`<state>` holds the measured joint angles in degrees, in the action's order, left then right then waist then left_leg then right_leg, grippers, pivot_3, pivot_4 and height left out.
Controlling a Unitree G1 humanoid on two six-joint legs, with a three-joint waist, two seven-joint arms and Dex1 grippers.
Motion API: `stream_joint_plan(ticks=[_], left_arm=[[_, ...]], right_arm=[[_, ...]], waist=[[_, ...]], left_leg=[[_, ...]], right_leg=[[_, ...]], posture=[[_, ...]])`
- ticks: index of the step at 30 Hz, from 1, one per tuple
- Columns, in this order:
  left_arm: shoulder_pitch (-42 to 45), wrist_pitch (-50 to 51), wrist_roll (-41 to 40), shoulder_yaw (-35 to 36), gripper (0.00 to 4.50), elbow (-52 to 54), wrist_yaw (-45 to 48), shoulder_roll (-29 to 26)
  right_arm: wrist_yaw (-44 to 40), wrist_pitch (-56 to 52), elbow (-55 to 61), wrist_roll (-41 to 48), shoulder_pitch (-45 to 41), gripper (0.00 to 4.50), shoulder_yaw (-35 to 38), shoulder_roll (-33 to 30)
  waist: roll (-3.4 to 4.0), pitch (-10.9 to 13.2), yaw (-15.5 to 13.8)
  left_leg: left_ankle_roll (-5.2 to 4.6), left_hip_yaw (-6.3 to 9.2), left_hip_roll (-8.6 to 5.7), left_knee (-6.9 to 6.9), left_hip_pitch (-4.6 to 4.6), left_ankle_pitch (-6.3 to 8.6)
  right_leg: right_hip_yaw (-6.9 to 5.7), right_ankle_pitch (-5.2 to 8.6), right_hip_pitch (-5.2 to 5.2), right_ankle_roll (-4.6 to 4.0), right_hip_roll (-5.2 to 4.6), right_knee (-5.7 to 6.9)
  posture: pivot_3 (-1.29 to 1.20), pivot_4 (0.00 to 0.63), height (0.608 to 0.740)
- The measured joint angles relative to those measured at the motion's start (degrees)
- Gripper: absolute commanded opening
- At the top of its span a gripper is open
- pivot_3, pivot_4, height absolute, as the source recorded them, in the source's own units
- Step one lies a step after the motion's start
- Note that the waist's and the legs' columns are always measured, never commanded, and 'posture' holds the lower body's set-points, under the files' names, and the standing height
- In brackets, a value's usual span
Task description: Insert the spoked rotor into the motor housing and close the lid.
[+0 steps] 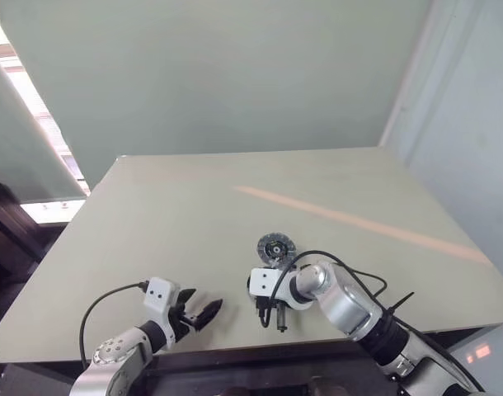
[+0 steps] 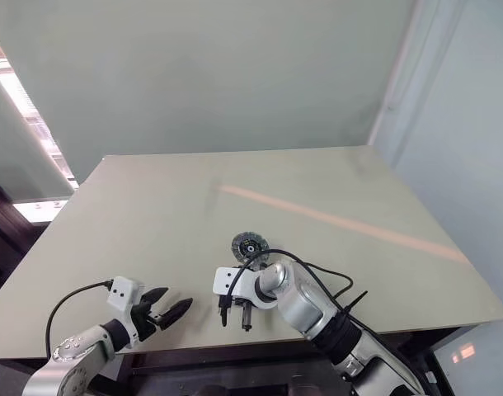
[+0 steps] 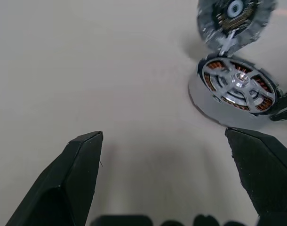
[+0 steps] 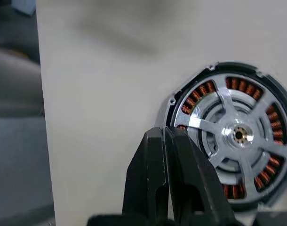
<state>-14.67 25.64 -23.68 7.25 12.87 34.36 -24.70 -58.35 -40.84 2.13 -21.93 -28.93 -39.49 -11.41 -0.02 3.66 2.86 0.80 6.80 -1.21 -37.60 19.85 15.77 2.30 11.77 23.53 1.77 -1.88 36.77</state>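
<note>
Next, I open my right gripper, as the lid is at the motor housing's far edge, then grip the housing's rim (image 4: 175, 110) again and turn the lid toward its side before closing it.
The motor housing (image 4: 203, 89), with its ring of copper windings, lies on the table, and the shiny spoked rotor (image 4: 238, 135) sits inside it. The lid (image 3: 234, 16), a dull grey disc with a dark hub, stands tilted up at the housing's far edge, also seen in the head view as the lid (image 1: 276, 246). My right gripper (image 1: 273, 322) is shut with nothing in it. It points down just in front of the housing, and its tips overlap the rim in the right wrist view. My left gripper (image 1: 198, 313) is open and empty, further left near the table's front edge.
The beige table (image 1: 152, 231) reaches back to a plain wall, and its front edge lies just below both grippers. A pale orange streak (image 1: 359, 221) crosses the right half. Black cables (image 1: 350, 276) loop from the right wrist.
</note>
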Motion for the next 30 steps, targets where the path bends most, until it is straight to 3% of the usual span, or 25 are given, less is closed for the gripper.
stream_joint_plan(ticks=[6, 26, 30], left_arm=[[-0.40, 0.09, 0.05, -0.13, 4.50, 0.43, -0.14, 0.26], [-0.50, 0.78, 0.17, -0.50, 4.50, 1.15, -0.75, 0.25], [-0.50, 0.96, 0.24, -0.93, 4.50, 1.34, -1.05, 0.25]], right_arm=[[4.36, -1.85, -0.14, 0.60, 0.32, 0.03, -0.66, 3.67], [9.67, -2.63, -1.80, 4.44, 0.11, 0.03, -1.61, 5.46], [10.59, -1.74, -1.92, 4.99, -0.39, 1.04, -1.64, 5.45]], waist=[[0.00, 0.00, 0.02], [0.00, 0.00, 0.02], [0.00, 0.00, 0.01]], left_leg=[[0.01, -0.01, 0.03, -0.01, -0.02, 0.00], [0.01, 0.00, 0.02, 0.00, -0.01, 0.01], [0.01, 0.00, 0.02, -0.01, -0.01, 0.00]], right_leg=[[-0.02, 0.01, 0.00, -0.01, 0.01, 0.02], [-0.02, 0.00, 0.00, 0.00, 0.00, 0.00], [-0.02, 0.00, 0.00, 0.00, 0.00, 0.00]], posture=[[0.00, 0.000, 0.740], [0.00, 0.000, 0.740], [0.00, 0.000, 0.740]])
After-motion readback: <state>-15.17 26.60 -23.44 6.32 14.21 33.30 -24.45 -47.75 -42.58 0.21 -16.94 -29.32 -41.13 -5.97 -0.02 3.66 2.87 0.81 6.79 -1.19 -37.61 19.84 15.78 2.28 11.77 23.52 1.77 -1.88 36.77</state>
